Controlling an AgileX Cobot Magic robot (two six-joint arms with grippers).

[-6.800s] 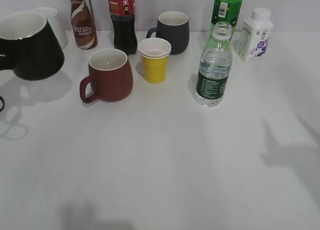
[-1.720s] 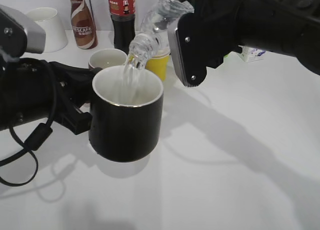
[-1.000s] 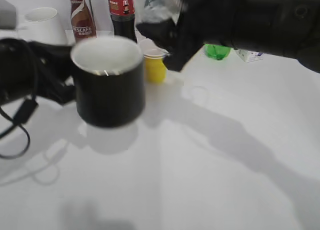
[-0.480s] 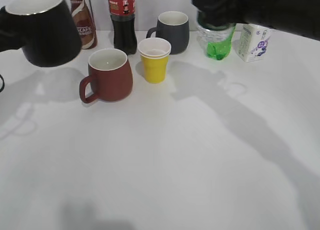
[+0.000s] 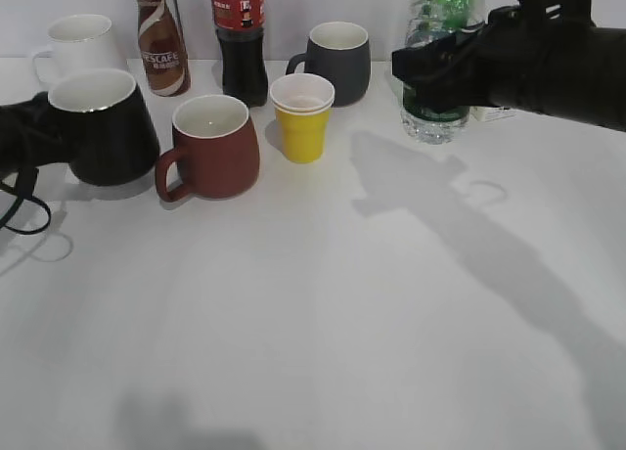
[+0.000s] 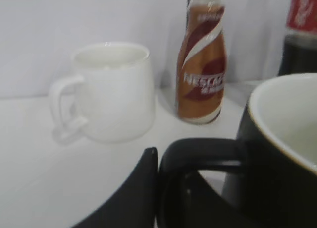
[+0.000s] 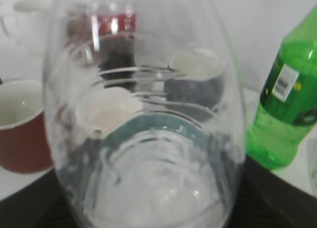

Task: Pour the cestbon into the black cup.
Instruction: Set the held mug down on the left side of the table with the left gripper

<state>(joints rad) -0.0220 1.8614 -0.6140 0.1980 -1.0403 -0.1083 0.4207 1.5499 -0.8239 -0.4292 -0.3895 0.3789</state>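
The cestbon bottle will go down from my right gripper onto the white table (image 5: 411, 191) in front of the green soda bottle.
The black cup (image 5: 103, 127) is just above the white table at the far left, next to the brown-red mug. My left gripper (image 5: 39, 127) is shut on its black handle (image 6: 198, 153). The cestbon bottle (image 5: 430, 117) is upright at the back right, its base off the table, in front of the bright green soda bottle. My right gripper (image 5: 440, 68) is shut around its middle. In the right wrist view the clear ribbed bottle (image 7: 148, 139) fills the frame.
A brown-red mug (image 5: 210, 147), a yellow paper cup (image 5: 302, 117), a dark grey mug (image 5: 335, 61), a cola bottle (image 5: 240, 39), a Nescafe bottle (image 5: 162, 44), a white mug (image 5: 78, 41) and a green soda bottle (image 7: 287, 114) line the back.
The pouring has ended. My left gripper carried the black cup back left and lowered it to just above the table. My right gripper turned the bottle upright and moved it down at the back right.
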